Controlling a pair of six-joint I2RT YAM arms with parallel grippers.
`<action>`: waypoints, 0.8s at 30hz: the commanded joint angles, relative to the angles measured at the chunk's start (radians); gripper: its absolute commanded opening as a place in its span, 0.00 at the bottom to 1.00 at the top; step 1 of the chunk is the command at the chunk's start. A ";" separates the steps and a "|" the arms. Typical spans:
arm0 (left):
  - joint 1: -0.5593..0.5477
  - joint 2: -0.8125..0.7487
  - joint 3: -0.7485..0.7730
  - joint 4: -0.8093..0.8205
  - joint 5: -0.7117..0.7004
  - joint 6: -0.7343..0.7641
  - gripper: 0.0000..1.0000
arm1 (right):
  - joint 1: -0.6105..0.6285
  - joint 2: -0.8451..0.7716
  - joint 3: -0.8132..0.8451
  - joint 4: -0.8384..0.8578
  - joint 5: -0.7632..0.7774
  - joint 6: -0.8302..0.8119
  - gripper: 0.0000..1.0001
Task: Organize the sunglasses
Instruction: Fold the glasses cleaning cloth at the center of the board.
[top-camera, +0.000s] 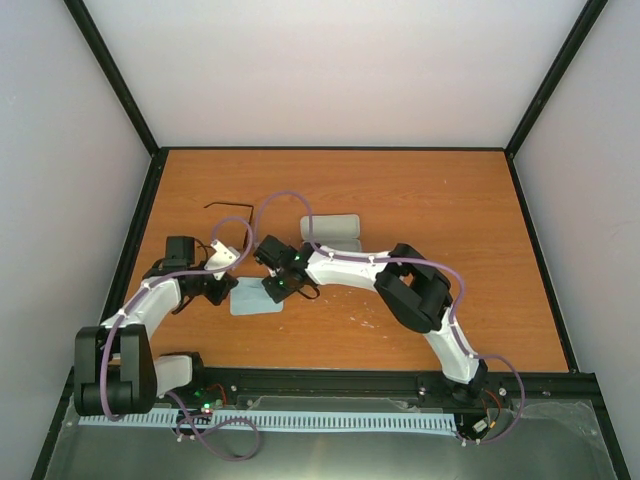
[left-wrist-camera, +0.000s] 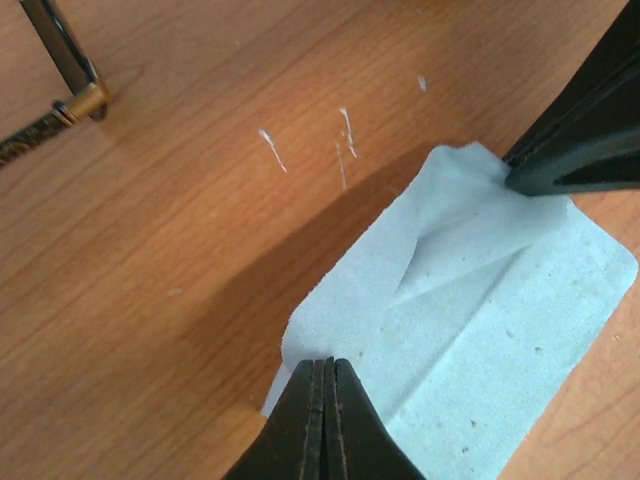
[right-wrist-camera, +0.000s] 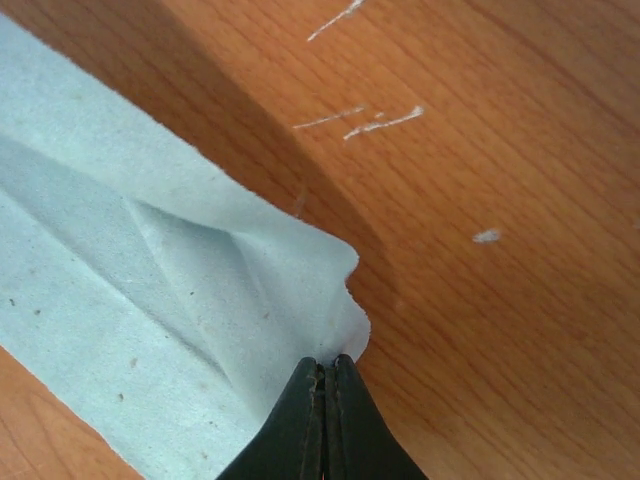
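Observation:
The cloth bunches at its far edge around my right gripper's pinch, so I'll lower it, open that gripper and take the flattened corner (right-wrist-camera: 354, 332).
The pale blue-grey cloth (top-camera: 257, 300) lies on the table, partly folded, between my two grippers. My left gripper (left-wrist-camera: 323, 362) is shut on the cloth's (left-wrist-camera: 480, 300) far-left edge. My right gripper (right-wrist-camera: 322, 362) is shut on a corner of the cloth (right-wrist-camera: 120, 290). The right fingers (left-wrist-camera: 575, 150) show in the left wrist view at the cloth's far corner. In the top view, the left gripper (top-camera: 232, 287) and the right gripper (top-camera: 275, 290) sit at the cloth's two sides. The sunglasses (top-camera: 228, 205) lie behind the left arm. One slim arm of them (left-wrist-camera: 60, 80) shows at the upper left in the left wrist view.
The rounded oblong case (top-camera: 330, 232) lies behind the right gripper near the table's middle. Black-framed walls bound the orange wooden table (top-camera: 450, 200) on the left, back and right. White scratch marks (left-wrist-camera: 340, 140) are on the wood beside the cloth.

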 joint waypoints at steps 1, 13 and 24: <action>-0.008 -0.035 -0.010 -0.024 0.010 0.018 0.00 | 0.006 -0.073 -0.014 0.048 0.086 -0.003 0.03; -0.008 -0.044 0.026 -0.017 0.008 0.007 0.01 | -0.014 -0.025 0.099 0.001 0.113 -0.062 0.03; -0.008 -0.081 0.013 -0.039 0.028 0.039 0.01 | -0.019 -0.051 0.028 0.020 0.046 -0.056 0.03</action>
